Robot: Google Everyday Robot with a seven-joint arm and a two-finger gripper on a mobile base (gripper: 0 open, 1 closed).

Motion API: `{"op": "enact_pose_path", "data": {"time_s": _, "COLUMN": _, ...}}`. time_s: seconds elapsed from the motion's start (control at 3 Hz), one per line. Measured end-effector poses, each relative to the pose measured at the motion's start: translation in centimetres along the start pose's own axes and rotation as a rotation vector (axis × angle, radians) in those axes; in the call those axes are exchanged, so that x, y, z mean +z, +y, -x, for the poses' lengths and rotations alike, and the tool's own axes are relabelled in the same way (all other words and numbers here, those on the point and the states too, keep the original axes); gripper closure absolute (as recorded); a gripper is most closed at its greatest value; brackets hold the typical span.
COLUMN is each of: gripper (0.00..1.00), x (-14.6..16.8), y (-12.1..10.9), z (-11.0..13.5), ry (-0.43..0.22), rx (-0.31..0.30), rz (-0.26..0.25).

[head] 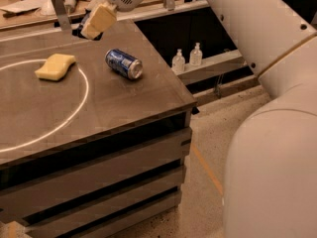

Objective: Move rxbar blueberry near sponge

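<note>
Next, my gripper lets go of the rxbar blueberry on the table (36, 50), just behind the far edge of the sponge.
My gripper (97, 23) hangs above the far edge of the table, up and to the right of the sponge. Its pale yellow fingers (100, 19) are closed on a thin dark navy piece that shows at their left and lower edge, the rxbar blueberry (85, 29); most of it is hidden behind the fingers. The sponge (55, 66), a pale yellow wavy block, lies on the table on the white circle line, to the left. The bar is held clear of the table top.
A blue soda can (124, 63) lies on its side right of the sponge. The dark table (124, 108) ends in a right edge near the can. Two small clear bottles (187, 58) stand on a lower shelf to the right. My white arm fills the right side.
</note>
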State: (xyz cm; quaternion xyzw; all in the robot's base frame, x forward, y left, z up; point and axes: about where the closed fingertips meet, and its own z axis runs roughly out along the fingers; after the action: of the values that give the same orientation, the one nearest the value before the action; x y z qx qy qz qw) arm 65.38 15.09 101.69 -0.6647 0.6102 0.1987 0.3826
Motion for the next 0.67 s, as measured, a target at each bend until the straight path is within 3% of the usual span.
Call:
{"op": "enact_pose_path", "data": {"time_s": 0.33, "gripper": 1.00, "x": 0.0, "y": 0.0, "z": 0.0, "ry": 0.000, "rx": 0.000, "rz": 0.000}}
{"op": "enact_pose_path", "data": {"time_s": 0.67, "gripper": 1.00, "x": 1.6, "y": -0.5, "z": 1.0, "ry": -0.068, "rx": -0.013, "rz": 0.016}}
